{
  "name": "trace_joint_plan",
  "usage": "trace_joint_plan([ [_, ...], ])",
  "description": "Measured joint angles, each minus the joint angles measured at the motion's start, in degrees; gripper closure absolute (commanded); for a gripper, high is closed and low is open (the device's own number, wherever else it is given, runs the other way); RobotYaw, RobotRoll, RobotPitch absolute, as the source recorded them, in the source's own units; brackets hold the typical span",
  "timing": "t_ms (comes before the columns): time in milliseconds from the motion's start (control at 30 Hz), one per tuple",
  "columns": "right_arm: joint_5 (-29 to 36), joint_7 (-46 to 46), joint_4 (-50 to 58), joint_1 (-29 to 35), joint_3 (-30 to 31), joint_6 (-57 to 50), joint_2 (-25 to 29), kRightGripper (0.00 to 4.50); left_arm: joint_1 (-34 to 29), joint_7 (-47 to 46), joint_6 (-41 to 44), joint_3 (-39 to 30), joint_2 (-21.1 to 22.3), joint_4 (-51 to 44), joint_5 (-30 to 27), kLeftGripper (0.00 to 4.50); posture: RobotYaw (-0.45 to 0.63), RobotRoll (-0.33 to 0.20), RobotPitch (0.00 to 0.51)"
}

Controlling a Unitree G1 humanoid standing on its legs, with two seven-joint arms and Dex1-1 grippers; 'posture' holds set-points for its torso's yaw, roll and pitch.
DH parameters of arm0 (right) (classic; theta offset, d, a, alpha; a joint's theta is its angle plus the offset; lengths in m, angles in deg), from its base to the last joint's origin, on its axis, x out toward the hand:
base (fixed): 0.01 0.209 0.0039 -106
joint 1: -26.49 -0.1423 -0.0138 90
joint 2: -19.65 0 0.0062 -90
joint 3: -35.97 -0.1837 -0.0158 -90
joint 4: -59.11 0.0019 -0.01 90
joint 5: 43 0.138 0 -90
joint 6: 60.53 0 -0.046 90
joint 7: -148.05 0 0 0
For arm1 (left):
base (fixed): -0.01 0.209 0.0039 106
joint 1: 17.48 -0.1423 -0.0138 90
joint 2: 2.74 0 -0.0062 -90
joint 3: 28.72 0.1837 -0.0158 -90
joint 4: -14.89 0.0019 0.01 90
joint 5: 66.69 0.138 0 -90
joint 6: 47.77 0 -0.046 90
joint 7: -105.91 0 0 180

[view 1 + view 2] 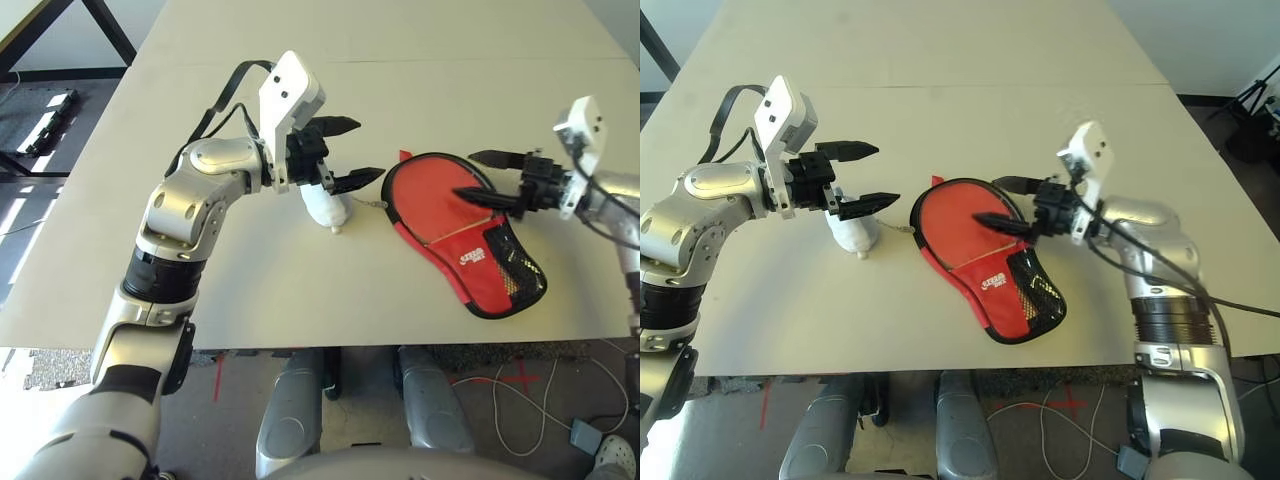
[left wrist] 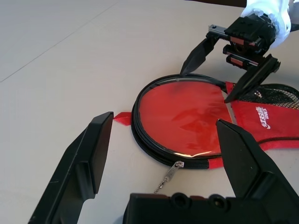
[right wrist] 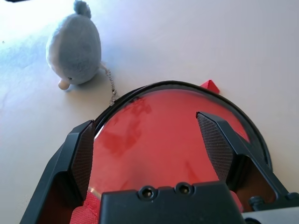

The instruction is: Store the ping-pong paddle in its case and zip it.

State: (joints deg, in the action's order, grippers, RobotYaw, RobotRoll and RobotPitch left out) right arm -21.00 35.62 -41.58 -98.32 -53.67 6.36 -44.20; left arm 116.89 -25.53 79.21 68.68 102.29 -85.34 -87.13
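My left gripper closes next on the body (image 1: 323, 204) of the white plush toy, as a thin chain links it to the case's zipper.
The red case (image 1: 478, 282) lies flat on the table, its mesh pocket (image 1: 517, 268) toward the near edge. Its black-zippered round end is zipped shut, and the glossy red face of the ping-pong paddle (image 2: 180, 114) shows through a clear window. The paddle's handle is hidden under the case fabric. My right gripper (image 1: 480, 178) hovers open over the right rim of that round end, one finger above the paddle face (image 3: 149, 149). My left gripper (image 1: 345, 153) is open and empty, just left of the case and above a white plush toy. The zipper pull (image 2: 171, 171) rests at the round end's left side.
The white plush toy (image 1: 325, 208) stands just left of the case, joined to the zipper by a thin chain (image 3: 110, 87). The table (image 1: 300, 290) stretches bare behind and to the left. Its front edge runs close below the case's handle end.
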Motion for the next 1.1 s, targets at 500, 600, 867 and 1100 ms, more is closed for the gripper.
trace_joint_plan([
  [500, -6.7, 1.3, -3.2, 2.6, 5.6, 3.0, -0.3, 0.03, -0.5, -1.8, 6.5, -0.2, 2.5, -1.5, -0.2, 0.0, 0.0, 0.0, 0.267],
  [600, -7.0, 1.2, -3.7, 2.5, 5.6, 3.5, -0.6, 0.03, -0.5, -1.8, 7.9, -0.2, 3.8, -2.5, -0.3, 0.0, 0.0, 0.0, 0.268],
  [867, -7.4, 0.5, -4.0, 2.4, 5.6, 4.0, -1.3, 0.03, -1.2, -3.5, 19.9, -1.4, 7.3, -5.3, -2.5, 0.0, 0.0, 0.0, 0.269],
  [1100, -7.5, 0.0, -3.9, 2.5, 5.6, 4.2, -1.6, 0.03, -5.4, -6.9, 26.8, -4.1, 8.8, -6.2, -3.7, 0.0, 0.01, 0.0, 0.276],
])
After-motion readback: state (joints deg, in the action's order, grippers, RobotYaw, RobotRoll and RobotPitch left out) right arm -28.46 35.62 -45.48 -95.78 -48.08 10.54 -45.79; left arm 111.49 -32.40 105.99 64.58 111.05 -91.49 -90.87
